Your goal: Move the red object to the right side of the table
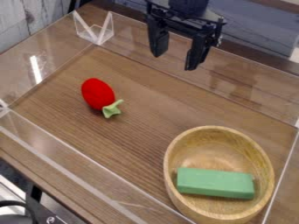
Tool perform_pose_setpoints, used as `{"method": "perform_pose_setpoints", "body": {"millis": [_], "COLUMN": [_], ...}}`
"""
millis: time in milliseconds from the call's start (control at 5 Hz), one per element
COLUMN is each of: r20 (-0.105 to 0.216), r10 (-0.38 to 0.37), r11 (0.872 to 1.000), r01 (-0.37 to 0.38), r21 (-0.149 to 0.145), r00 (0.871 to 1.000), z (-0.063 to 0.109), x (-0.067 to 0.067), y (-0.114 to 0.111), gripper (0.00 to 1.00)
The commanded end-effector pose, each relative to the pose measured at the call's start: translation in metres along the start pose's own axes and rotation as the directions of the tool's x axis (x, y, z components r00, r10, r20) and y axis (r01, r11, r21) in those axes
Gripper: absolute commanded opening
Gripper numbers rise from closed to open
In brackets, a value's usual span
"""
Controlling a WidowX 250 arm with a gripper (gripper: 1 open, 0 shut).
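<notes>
The robot's gripper will next move to the red object's matte body (97, 93), behind its light green stem, and close there.
The red object (98, 92), a small matte strawberry-like toy with a light green stem pointing toward the front right, lies on the left half of the brown wood-grain table (176, 101). My black gripper (176, 48) hangs over the far middle of the table, well behind and to the right of the red object. Its two fingers stand apart, open, with nothing between them.
A round light wooden bowl (263, 157) sits at the front right with a green rectangular block (215, 184) lying inside. Low clear acrylic walls (59, 166) edge the tabletop. A clear angled stand (93, 31) sits at the far left.
</notes>
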State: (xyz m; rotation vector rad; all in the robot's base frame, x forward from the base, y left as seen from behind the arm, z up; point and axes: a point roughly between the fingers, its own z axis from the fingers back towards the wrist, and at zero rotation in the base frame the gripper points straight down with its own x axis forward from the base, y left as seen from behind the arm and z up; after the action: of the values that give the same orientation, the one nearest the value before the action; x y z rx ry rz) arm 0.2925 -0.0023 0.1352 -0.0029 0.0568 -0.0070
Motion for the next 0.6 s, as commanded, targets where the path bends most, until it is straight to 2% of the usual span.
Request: {"method": "perform_pose_setpoints", "body": {"millis": [0,200,400], "r20": [-0.031,-0.022,0.016], "r10": [0.02,0.016,0.019], "r11": [1.0,0.999,0.999], "r01": [-0.02,-0.017,-0.018], "r21": [-0.01,-0.028,-0.043], "r00": [0.999,1.0,1.0], "z": [-0.018,-0.03,-0.038], "x": [-0.003,-0.02,-0.036], "y": [0.007,0.041,0.083], "gripper": [1.0,1.0,1.0]}}
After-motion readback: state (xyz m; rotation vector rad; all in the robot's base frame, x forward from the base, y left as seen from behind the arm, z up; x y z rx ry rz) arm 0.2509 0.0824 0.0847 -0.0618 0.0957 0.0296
